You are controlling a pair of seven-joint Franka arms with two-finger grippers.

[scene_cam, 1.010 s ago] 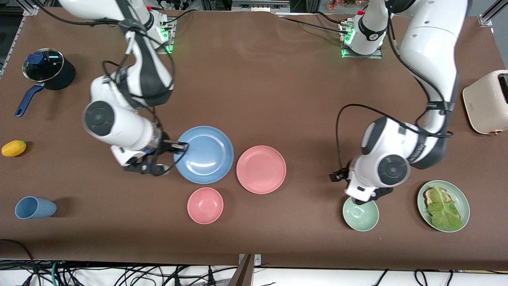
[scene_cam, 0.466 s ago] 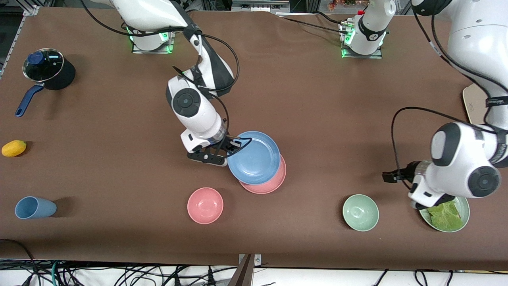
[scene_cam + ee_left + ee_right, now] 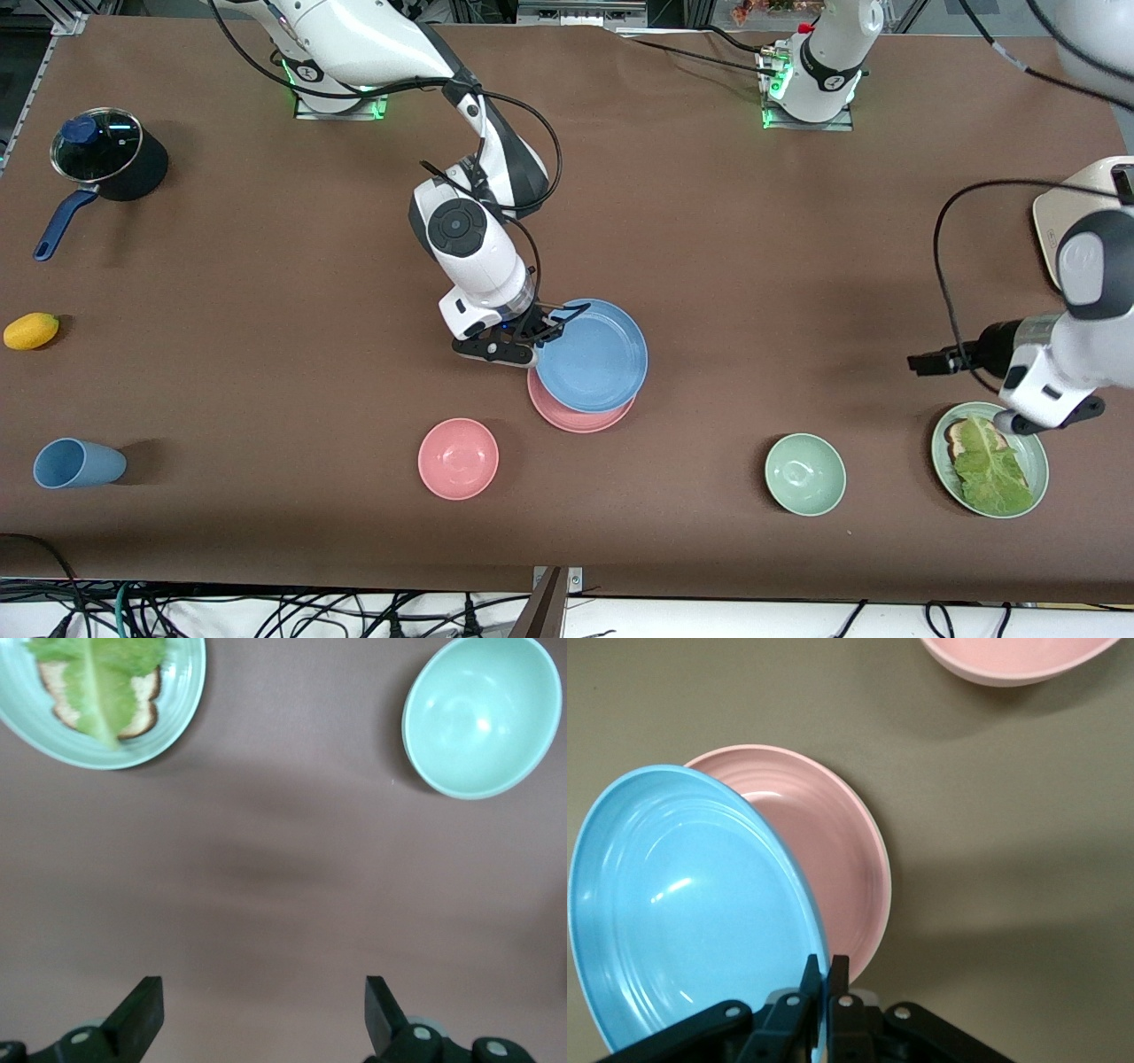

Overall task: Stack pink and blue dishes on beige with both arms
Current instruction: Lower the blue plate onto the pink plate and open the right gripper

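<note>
Next, my right gripper sets the blue plate down squarely on the pink plate [image 3: 584, 377] [image 3: 749, 881].
My right gripper [image 3: 554, 330] [image 3: 825, 970] is shut on the rim of the blue plate [image 3: 592, 355] [image 3: 691, 904]. It holds that plate tilted just over the pink plate [image 3: 576, 416] [image 3: 833, 859], which lies flat on the table and is mostly covered in the front view. I cannot tell whether the two plates touch. My left gripper [image 3: 926, 362] [image 3: 264, 988] hangs open and empty over bare table, between the pale green bowl [image 3: 804, 474] [image 3: 483, 713] and the green plate of food. No beige plate is in view.
A small pink bowl [image 3: 458, 458] [image 3: 1019, 656] sits nearer the camera than the plates. A green plate [image 3: 1038, 443] [image 3: 182, 709] holds toast with lettuce. A beige toaster [image 3: 1050, 221] stands at the left arm's end. A blue cup [image 3: 75, 463], a yellow fruit [image 3: 31, 330] and a lidded pot [image 3: 106, 151] are at the right arm's end.
The right gripper has carried the blue plate from beside the pink plate to over it. The left arm has swung away from the green bowl toward its own end of the table.
</note>
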